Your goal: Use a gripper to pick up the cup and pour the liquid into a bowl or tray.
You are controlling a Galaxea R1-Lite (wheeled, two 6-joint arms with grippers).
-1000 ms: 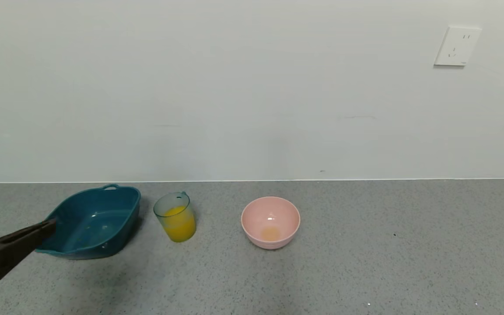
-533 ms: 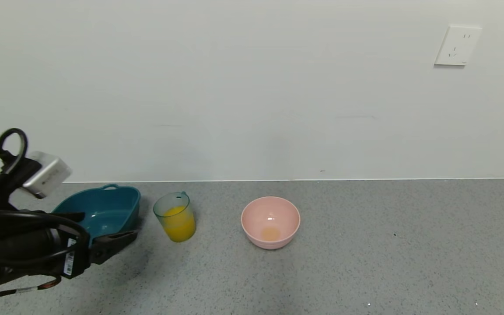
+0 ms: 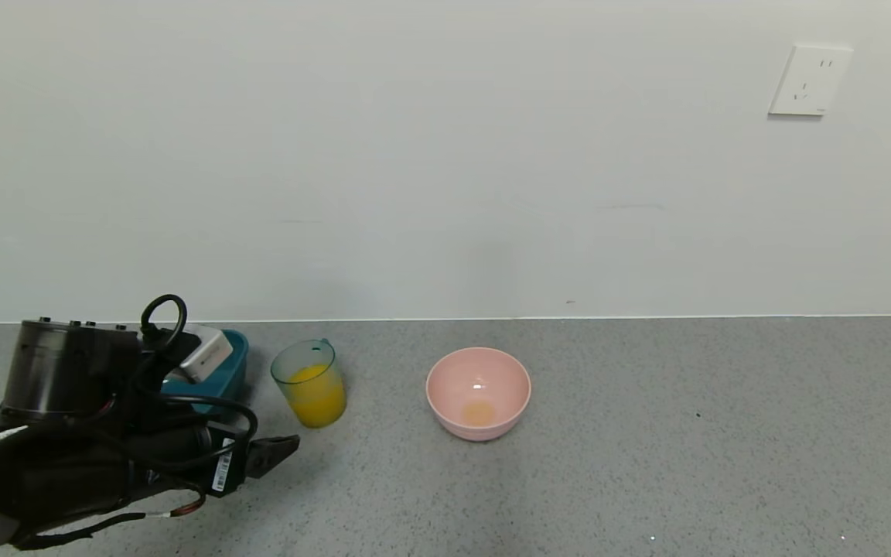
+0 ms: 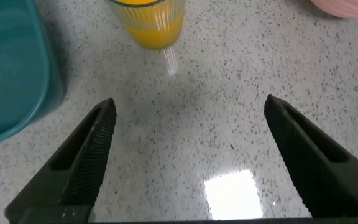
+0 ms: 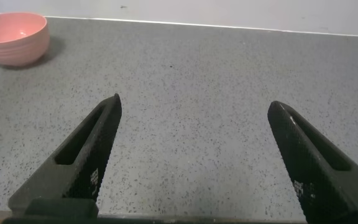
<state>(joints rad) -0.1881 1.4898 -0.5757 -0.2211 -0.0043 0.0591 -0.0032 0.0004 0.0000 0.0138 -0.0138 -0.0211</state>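
Observation:
The translucent teal cup is next, and my left gripper should close on the lower half [image 3: 319, 402] [image 4: 155, 31] of it, around the orange-yellow liquid and well below the cup's rim.
The translucent teal cup [image 3: 309, 381] stands upright on the grey counter, about half full of orange-yellow liquid [image 3: 317, 401]. The pale pink bowl [image 3: 478, 392] stands to its right, apart from it, with a faint orange film at its bottom. My left gripper [image 3: 269, 441] is open and empty, low over the counter just short of the cup and to its left. In the left wrist view the cup [image 4: 149, 23] is ahead of the open left gripper [image 4: 190, 102], and the bowl's rim [image 4: 348, 6] shows at the corner. My right gripper [image 5: 194, 101] is open and empty over bare counter; the bowl [image 5: 11, 37] lies far off.
A dark teal oblong tray [image 3: 230, 370] sits left of the cup, mostly hidden behind my left arm; it also shows in the left wrist view [image 4: 11, 68]. A white wall runs along the counter's back edge, with an outlet [image 3: 809, 80] on it. The counter right of the bowl is bare.
My left arm has swung in from the left edge and dropped lower; its open gripper has moved right, past the tray, toward the cup. Cup and bowl have not moved.

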